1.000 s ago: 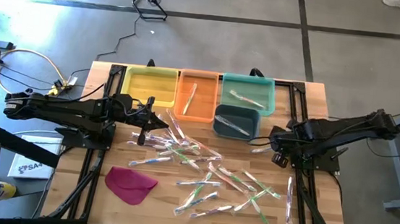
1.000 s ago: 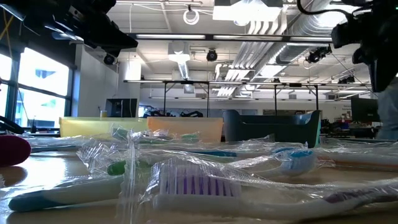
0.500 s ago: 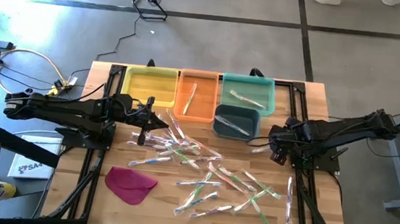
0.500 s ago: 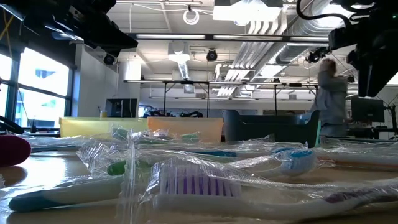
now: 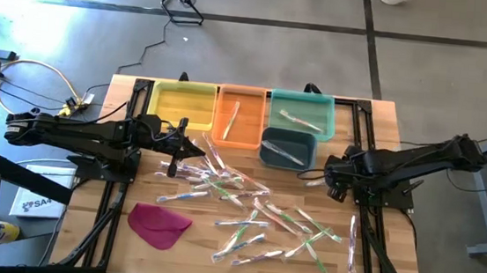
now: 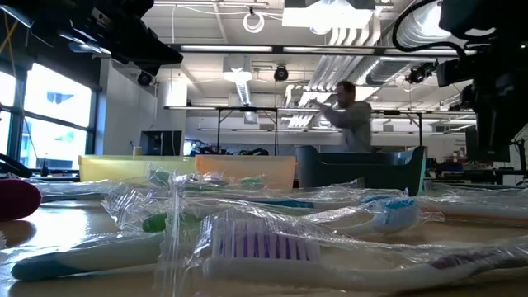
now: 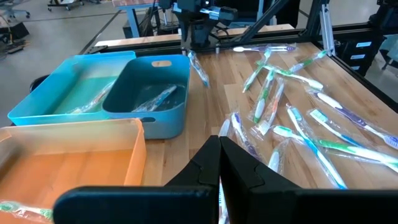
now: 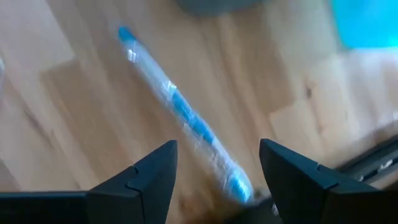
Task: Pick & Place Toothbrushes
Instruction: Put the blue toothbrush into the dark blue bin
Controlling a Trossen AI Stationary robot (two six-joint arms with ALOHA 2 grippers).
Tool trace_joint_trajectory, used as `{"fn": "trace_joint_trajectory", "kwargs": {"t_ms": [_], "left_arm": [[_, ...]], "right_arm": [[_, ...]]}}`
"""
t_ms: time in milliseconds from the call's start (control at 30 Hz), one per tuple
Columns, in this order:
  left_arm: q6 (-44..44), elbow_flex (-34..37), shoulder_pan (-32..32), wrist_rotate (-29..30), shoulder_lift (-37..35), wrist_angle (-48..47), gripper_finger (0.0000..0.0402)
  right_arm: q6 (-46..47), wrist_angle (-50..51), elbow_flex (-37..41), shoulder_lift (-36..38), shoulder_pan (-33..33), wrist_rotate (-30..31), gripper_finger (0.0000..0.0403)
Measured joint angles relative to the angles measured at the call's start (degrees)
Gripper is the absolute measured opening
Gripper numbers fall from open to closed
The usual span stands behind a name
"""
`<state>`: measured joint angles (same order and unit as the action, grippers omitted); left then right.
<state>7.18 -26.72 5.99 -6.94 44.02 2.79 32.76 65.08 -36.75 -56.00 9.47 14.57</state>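
The robot's right gripper will close on the blue middle (image 5: 320,182) (image 8: 191,119) of the lone blue toothbrush next to the dark bin.
Several wrapped toothbrushes (image 5: 246,209) lie scattered flat on the wooden table. One blue toothbrush (image 8: 180,112) lies alone on the wood right of the dark bin, also seen in the high view (image 5: 316,181). My right gripper (image 8: 217,165) hangs above it, pointing down, open, a finger on either side and clear of it; the high view shows that gripper (image 5: 335,183) too. My left gripper (image 7: 219,167) is shut and holds nothing, hovering over the left end of the pile (image 5: 200,151).
Along the far edge stand a yellow bin (image 5: 180,104), an orange bin (image 5: 238,118) and a teal bin (image 5: 301,113), with a dark blue-grey bin (image 5: 288,147) in front. A magenta cloth (image 5: 158,222) lies near left. A person walks in the room behind (image 6: 351,115).
My right gripper has come down toward the lone blue toothbrush and shifted slightly toward the table's left. The toothbrushes lie as before. A person has crossed the room behind the table.
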Motion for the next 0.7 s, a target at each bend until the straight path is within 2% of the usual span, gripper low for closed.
{"fn": "trace_joint_trajectory", "kwargs": {"t_ms": [133, 333, 700], "left_arm": [[0.0, 0.0, 0.01, 0.0, 0.0, 0.01, 0.0], [0.0, 0.0, 0.01, 0.0, 0.01, -0.02, 0.0], [0.0, 0.0, -0.01, 0.0, -0.01, -1.34, 0.0]], "right_arm": [[0.38, -0.66, -0.83, -1.71, -0.35, 1.48, 0.022], [-0.58, -4.49, -0.83, -5.49, -1.27, -0.07, 0.022], [-1.13, -4.55, -0.83, -15.63, -3.67, -0.16, 0.022]]}}
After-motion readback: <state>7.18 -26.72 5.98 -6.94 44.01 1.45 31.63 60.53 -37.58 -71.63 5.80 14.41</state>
